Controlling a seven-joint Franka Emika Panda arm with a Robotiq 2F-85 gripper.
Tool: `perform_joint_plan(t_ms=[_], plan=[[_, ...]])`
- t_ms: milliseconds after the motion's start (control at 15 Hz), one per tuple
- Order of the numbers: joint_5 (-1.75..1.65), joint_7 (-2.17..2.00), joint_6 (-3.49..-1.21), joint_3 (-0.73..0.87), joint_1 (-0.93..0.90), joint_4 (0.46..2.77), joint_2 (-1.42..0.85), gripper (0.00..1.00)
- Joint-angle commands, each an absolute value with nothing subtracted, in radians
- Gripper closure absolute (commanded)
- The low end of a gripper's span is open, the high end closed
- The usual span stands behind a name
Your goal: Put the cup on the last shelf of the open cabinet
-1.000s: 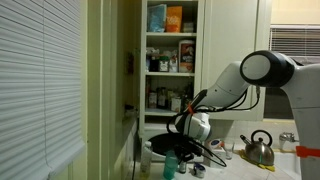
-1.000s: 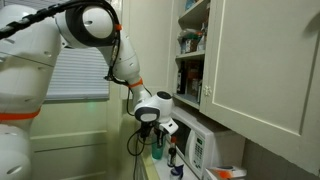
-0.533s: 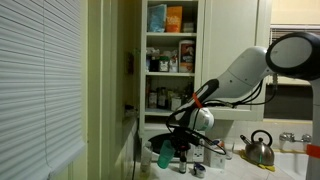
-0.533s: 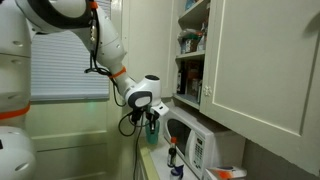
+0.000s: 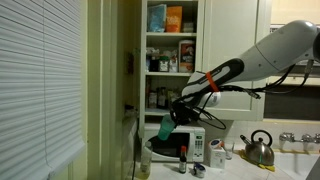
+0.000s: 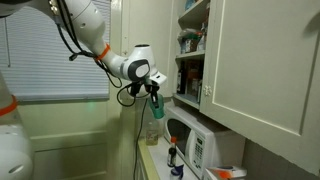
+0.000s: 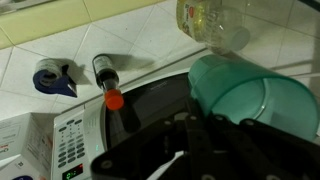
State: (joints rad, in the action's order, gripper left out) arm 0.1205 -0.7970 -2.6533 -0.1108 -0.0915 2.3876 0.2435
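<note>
The teal cup will go down from my gripper among the dark jars on the cabinet's lowest shelf (image 5: 164, 107), the one that sits above the microwave.
My gripper (image 5: 172, 119) is shut on the teal-green cup (image 5: 166, 127) and holds it in the air in front of the top of the white microwave (image 5: 180, 145). In an exterior view the cup (image 6: 155, 109) hangs under the gripper (image 6: 153, 96), left of the open cabinet (image 6: 190, 50). In the wrist view the cup (image 7: 245, 92) is held on its side by the dark fingers (image 7: 205, 130). The open cabinet (image 5: 172, 60) stands behind, its lowest shelf (image 5: 165, 111) carrying dark jars and bottles. The cup is still below that shelf and in front of it.
A steel kettle (image 5: 259, 148) and a clear glass (image 5: 218, 154) stand on the counter. A red-capped dark bottle (image 7: 107, 78), a blue tape roll (image 7: 47, 76) and a clear plastic bottle (image 7: 213, 17) sit near the microwave. A closed cabinet door (image 6: 262, 60) is at the right.
The arm has risen and extended, lifting the cup from beside the microwave at counter level up to about the height of the microwave's top.
</note>
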Motion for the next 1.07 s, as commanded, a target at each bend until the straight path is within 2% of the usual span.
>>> perform_joint_plan(t_ms=[0,67,400,1000], plan=[[0.131,-0.788,-2.652,-0.129,-0.071,2.388,0.242,0.95],[0.121,-0.816,-2.687,-0.132,-0.059,2.410,0.232,0.99],[-0.029,-0.990,-2.780,-0.171,0.015,2.202,0.093,0.99],[-0.415,-1.470,-2.693,-0.170,0.047,1.809,-0.035,0.99]])
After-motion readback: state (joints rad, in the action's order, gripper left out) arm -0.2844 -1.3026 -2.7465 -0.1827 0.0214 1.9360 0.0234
